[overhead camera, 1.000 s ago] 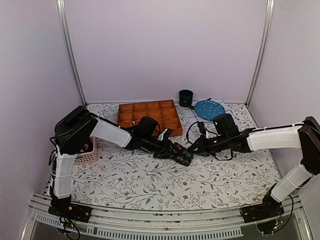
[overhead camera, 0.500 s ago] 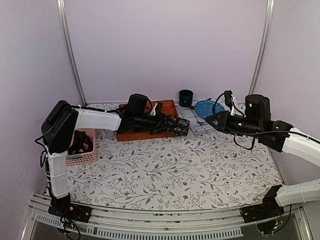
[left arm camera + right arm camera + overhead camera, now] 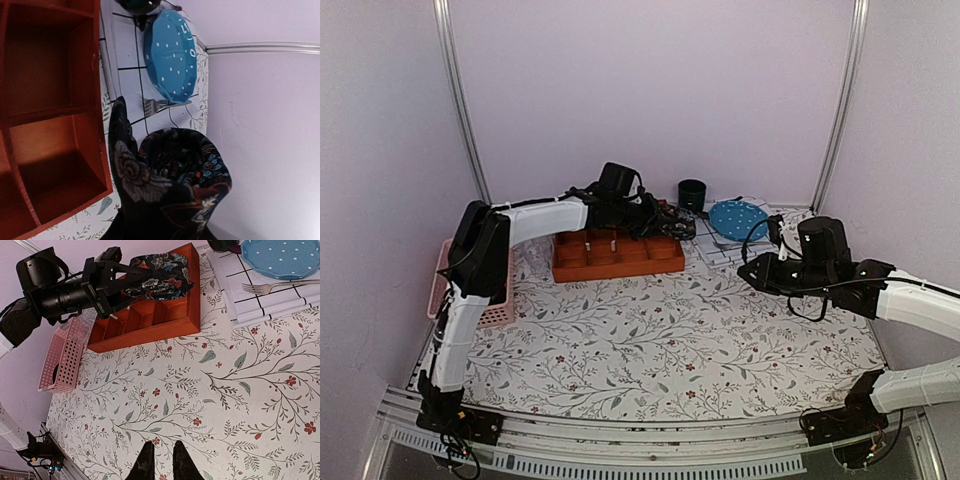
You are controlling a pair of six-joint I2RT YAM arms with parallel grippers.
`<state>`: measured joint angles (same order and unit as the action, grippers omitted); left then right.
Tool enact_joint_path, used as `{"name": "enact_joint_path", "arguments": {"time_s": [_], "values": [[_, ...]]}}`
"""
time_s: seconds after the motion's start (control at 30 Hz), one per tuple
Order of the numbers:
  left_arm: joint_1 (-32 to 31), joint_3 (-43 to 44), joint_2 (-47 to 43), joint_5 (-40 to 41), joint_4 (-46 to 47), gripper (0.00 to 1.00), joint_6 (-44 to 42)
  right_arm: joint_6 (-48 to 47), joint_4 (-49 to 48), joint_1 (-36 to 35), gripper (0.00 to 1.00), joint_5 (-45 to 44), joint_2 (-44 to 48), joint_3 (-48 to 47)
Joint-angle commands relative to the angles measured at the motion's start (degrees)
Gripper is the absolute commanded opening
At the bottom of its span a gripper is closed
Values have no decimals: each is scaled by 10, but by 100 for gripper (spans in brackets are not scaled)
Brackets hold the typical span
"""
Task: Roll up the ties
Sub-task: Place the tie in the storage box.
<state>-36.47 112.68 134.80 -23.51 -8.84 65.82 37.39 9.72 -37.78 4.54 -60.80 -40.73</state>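
I need to use my left gripper to release the rolled tie in the orange tray's front compartment (image 3: 663, 243) (image 3: 61, 167) that is nearest the checked cloth.
One tie (image 3: 672, 222), dark with red and blue floral print, is rolled into a bundle. My left gripper (image 3: 665, 222) is shut on it and holds it in the air over the far right corner of the orange compartment tray (image 3: 620, 262). In the left wrist view the rolled tie (image 3: 175, 185) covers the fingers. The right wrist view shows the same tie (image 3: 160, 275) above the tray (image 3: 150, 330). My right gripper (image 3: 160, 460) hovers over the floral tablecloth at the right (image 3: 745, 272), its jaws a narrow gap apart with nothing between them.
A pink perforated basket (image 3: 495, 312) stands left of the tray. To the right of the tray lie a blue dotted plate (image 3: 735, 217) and a fork (image 3: 260, 287) on a white checked cloth (image 3: 250, 300), with a dark cup (image 3: 692, 195) by the back wall.
The left arm lifted the rolled tie from the table's middle and carried it back over the tray. The right gripper drew away from the tie to the right.
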Motion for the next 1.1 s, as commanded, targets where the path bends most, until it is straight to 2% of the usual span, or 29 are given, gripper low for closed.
{"name": "enact_joint_path", "arguments": {"time_s": [0.0,0.5,1.07], "values": [[0,55,24,40,-113,0,8,-14,11,5,13,-34,32,10],[1,142,88,-2,-194,0,22,-18,7,6,13,-45,42,23],[27,155,97,79,-328,0,-42,-20,9,7,13,-50,51,33]]}}
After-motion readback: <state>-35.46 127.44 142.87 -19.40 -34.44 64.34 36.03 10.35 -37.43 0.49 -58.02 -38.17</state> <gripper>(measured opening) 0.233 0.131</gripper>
